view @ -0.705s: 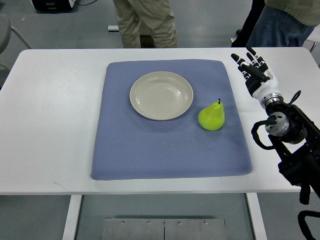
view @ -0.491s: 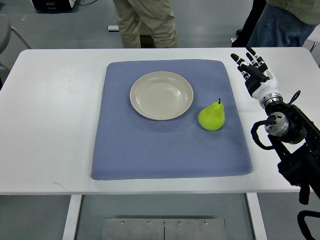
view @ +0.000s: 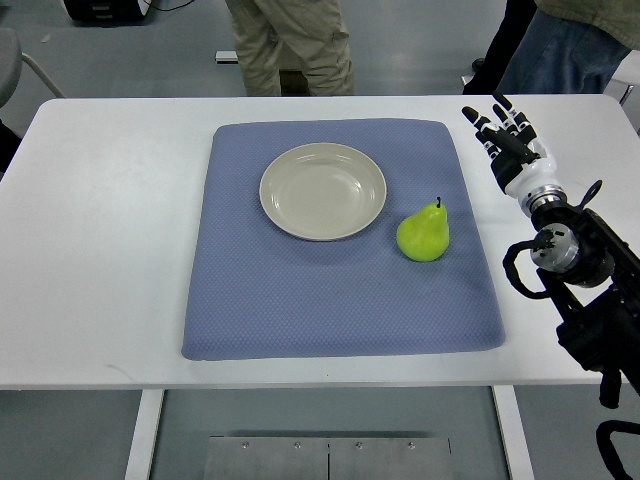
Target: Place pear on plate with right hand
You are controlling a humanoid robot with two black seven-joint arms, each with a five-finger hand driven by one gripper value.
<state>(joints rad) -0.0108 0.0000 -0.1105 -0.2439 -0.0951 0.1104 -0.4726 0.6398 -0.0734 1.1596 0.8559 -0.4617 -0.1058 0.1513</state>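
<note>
My right gripper is to come from the side away from the beige plate and close around the round body [view: 427, 237] of the green pear.
A green pear [view: 424, 234] lies on a blue mat [view: 340, 290], just right of an empty beige plate [view: 322, 190]. My right hand [view: 506, 138] is over the white table to the right of the mat, fingers spread and holding nothing. It is well apart from the pear, up and to its right. The left arm does not show.
The white table [view: 100, 230] carries the mat in its middle. Two people stand beyond the far edge, one in tan trousers [view: 290, 45] and one in jeans [view: 565, 50]. A chair part [view: 15, 60] shows at the top left.
</note>
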